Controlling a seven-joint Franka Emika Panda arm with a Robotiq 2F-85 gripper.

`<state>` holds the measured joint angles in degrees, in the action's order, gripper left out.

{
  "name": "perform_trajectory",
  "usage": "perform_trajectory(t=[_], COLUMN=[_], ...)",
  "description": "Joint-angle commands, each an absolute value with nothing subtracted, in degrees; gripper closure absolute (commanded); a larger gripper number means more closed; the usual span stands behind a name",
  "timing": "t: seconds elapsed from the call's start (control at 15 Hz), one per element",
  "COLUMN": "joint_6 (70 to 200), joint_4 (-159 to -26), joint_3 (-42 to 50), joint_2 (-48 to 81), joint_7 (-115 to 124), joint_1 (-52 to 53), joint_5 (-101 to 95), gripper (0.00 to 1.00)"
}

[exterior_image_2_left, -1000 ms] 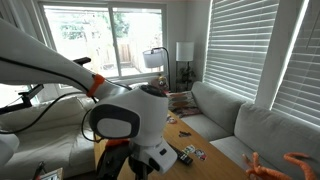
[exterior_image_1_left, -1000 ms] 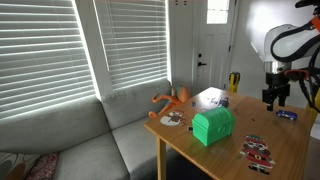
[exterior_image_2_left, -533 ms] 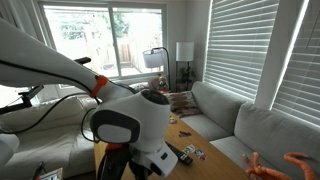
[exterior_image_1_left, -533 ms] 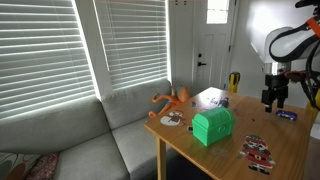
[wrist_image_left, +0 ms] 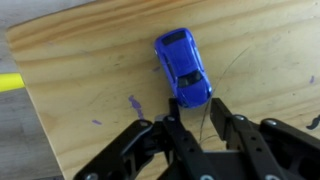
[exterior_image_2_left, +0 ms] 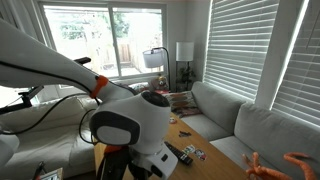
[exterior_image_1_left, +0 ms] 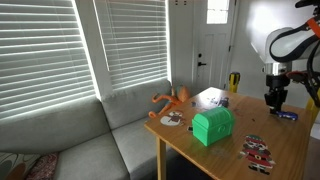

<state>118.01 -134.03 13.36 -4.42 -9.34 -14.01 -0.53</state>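
The blue toy car sits at a slant just past my gripper's almost closed fingers, so my gripper will open, turn to line up with it and grab its near end (wrist_image_left: 194, 94).
In the wrist view a small blue toy car (wrist_image_left: 183, 67) lies on the wooden table (wrist_image_left: 70, 70), just beyond my fingertips. My gripper (wrist_image_left: 198, 108) hangs above the table with its jaws drawn close together. A narrow strip of bare wood shows between them and nothing is gripped. In an exterior view the gripper (exterior_image_1_left: 275, 100) hovers over the far right part of the table, a little above and beside the blue car (exterior_image_1_left: 286, 115).
On the table are a green box (exterior_image_1_left: 213, 126) and printed cards (exterior_image_1_left: 258, 150), and an orange toy (exterior_image_1_left: 172, 99) lies on the sofa beside it. A grey sofa (exterior_image_1_left: 80, 140) lies beside the table under slatted blinds. A yellow object (wrist_image_left: 8, 82) pokes past the table edge.
The gripper's jaws have drawn much closer together since the earlier frames. The arm has hardly moved and the blue car lies where it was.
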Motion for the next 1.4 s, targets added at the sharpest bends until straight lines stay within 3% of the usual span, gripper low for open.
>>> perform_trajectory(t=[0.0,0.13,0.27,0.33,0.53,1.07,1.2,1.33], joint_6=[115.6,115.33,115.23,115.26,115.28,114.07,112.95,110.83], joint_4=[-132.69,-132.51,-132.28,-132.15,-131.63,-131.62,-131.13,-130.63], joint_3=[14.02,14.13,14.25,14.36,14.51,12.47,11.76,11.09], joint_2=[-3.74,-3.56,-3.51,-3.54,-4.43,-7.72,-6.97,-6.05], joint_7=[-11.62,-11.63,-11.16,-11.0,-9.07,-8.4,-10.5,-12.54], joint_1=[-13.96,-14.0,-14.1,-14.17,-14.23,-12.38,-11.54,-10.74], joint_5=[-0.48,-0.68,-0.51,-0.21,0.24,-5.05,-7.05,-8.66], gripper=[0.91,1.0,1.0,0.77,0.62,0.06,0.0,0.0])
